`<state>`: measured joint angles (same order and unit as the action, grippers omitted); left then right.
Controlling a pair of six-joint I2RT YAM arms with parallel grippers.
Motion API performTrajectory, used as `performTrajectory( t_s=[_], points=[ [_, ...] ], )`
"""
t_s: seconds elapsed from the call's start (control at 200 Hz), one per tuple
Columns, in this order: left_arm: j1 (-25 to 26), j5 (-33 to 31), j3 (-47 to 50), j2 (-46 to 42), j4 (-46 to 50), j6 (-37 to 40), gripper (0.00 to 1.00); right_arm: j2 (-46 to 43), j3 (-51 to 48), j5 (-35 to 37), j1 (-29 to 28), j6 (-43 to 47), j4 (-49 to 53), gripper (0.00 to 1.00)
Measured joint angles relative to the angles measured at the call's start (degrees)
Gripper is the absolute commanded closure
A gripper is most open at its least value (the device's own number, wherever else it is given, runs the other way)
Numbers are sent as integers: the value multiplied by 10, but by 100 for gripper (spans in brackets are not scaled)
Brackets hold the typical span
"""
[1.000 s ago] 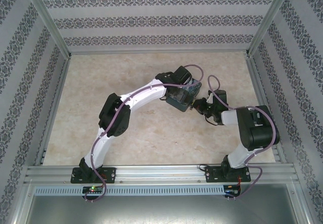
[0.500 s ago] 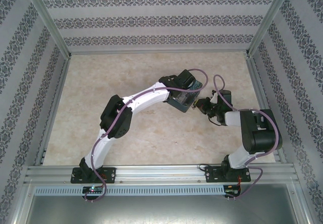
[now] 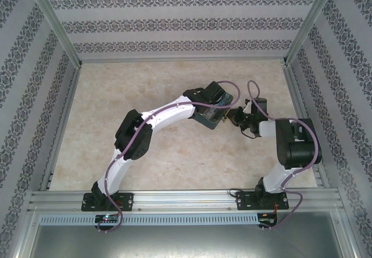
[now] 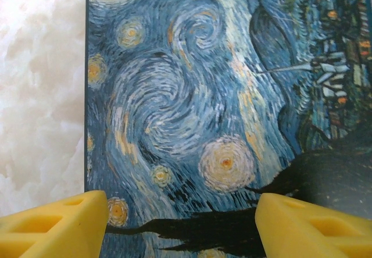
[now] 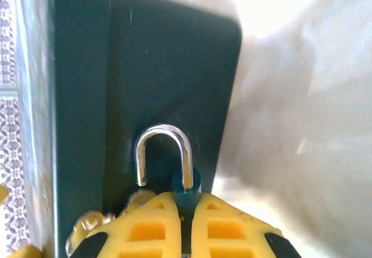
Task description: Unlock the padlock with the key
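Note:
The robot's right gripper needs to release the padlock on the bare table (image 3: 185,144) between the box and the aluminium rail. The padlock is now held in front of the box's dark side.
The padlock's teal body (image 5: 186,184) is pinched between my right gripper's (image 5: 186,199) yellow fingers. Its silvery shackle (image 5: 165,133) stands up with its left leg free of the body. The padlock hangs against the dark side of the starry-night box (image 5: 163,66). I cannot make out the key; a blurred metal bit (image 5: 93,222) shows at the box's lower left. My left gripper (image 4: 181,226) hangs over the painted lid (image 4: 203,95), its fingers (image 4: 58,223) spread wide. From above, the left gripper (image 3: 212,102) covers the box (image 3: 207,118) and the right gripper (image 3: 235,117) touches its right side.
The box sits mid-table on a pale marbled surface (image 3: 128,89). Patterned walls (image 3: 174,20) with metal frame posts close in the back and sides. An aluminium rail (image 3: 186,200) runs along the near edge by the arm bases.
The right gripper has moved a little up and to the right. The left wrist has turned over the box, and its fingers have narrowed slightly.

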<state>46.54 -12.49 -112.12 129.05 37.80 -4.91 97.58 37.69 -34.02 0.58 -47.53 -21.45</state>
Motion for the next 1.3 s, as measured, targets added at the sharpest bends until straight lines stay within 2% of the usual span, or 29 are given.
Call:
performTrajectory(
  t_s=[0.165,0.33,0.595,0.864,0.959,1.094,1.194,1.299],
  points=[
    [0,0,0,0,-1,2,31,28,68,-17,37,0,16,100],
    [0,0,0,1,-1,2,29,23,73,-24,45,3,23,100],
    [-3,2,-7,1,7,-4,19,-78,-15,-25,45,10,47,100],
    [-15,33,-12,-2,19,-31,14,-209,-132,-23,33,-4,70,100],
    [-17,49,-10,-7,23,-40,12,-260,-157,-14,-6,-10,89,100],
    [-18,65,20,-35,30,-53,11,-320,-176,11,-101,-28,101,100],
    [-27,69,59,-76,29,-64,11,-349,-192,52,-200,-49,105,100],
    [-47,69,102,-131,27,-77,10,-341,-192,101,-302,-68,104,100]
  ],
)
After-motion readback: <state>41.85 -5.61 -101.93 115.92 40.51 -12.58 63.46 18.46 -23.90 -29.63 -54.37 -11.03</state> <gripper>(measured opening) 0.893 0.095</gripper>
